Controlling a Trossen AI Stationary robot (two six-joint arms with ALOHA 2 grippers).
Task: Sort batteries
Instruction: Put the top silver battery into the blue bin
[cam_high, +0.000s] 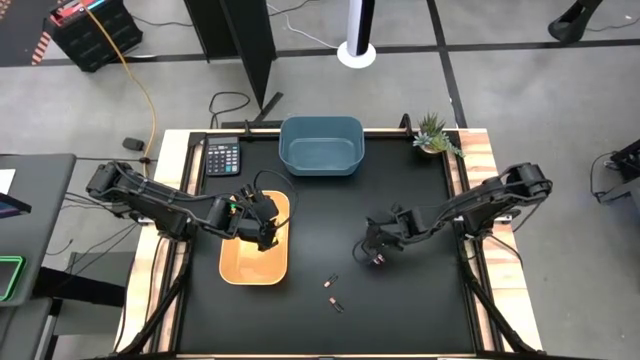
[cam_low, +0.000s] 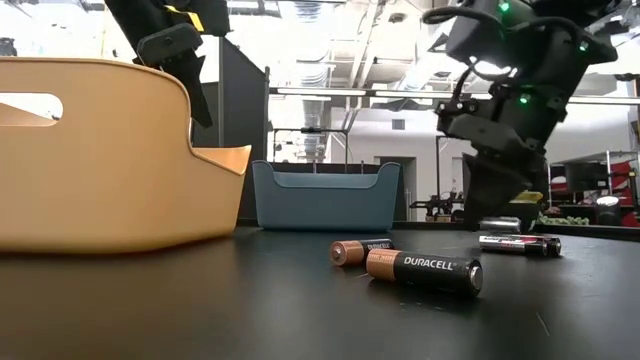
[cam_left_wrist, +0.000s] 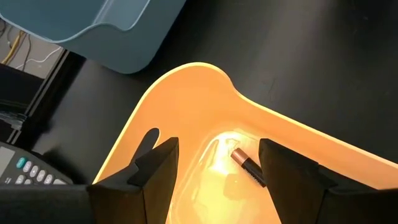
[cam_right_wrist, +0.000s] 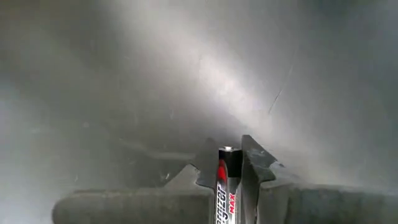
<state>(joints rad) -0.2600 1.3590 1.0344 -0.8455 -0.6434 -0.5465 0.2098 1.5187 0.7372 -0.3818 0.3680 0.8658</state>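
Note:
I need to use my right gripper to let go of the silver, black and red battery near the middle of the blue bin's bottom (cam_high: 330, 151). That battery is now low over the black table.
My left gripper (cam_left_wrist: 217, 152) hangs open over the orange tray (cam_high: 252, 262), fingers pointing down into it. One dark battery with a copper end (cam_left_wrist: 247, 167) lies on the tray's floor between the fingers, untouched. My right gripper (cam_high: 377, 252) is low over the black table right of centre, shut on a silver, black and red battery (cam_right_wrist: 227, 177). Two dark copper-ended batteries (cam_high: 330, 283) (cam_high: 336, 303) lie on their sides on the table near its front, large in the low view (cam_low: 425, 271) (cam_low: 360, 250). Two more silver, black and red batteries lie on the table near the right gripper. My right gripper pinches the silver, black and red battery between its two fingers (cam_right_wrist: 252, 163). The battery runs along the fingers, with its metal end (cam_right_wrist: 228, 150) showing between the fingertips. The fingers come from above, pointing down close to the table. Whether the battery touches the table cannot be told.
A blue bin (cam_high: 320, 146) stands at the table's far edge, centre. A calculator (cam_high: 222, 157) lies at the far left and a small potted plant (cam_high: 435, 134) at the far right corner. Bare black table lies between the orange tray and the right gripper.

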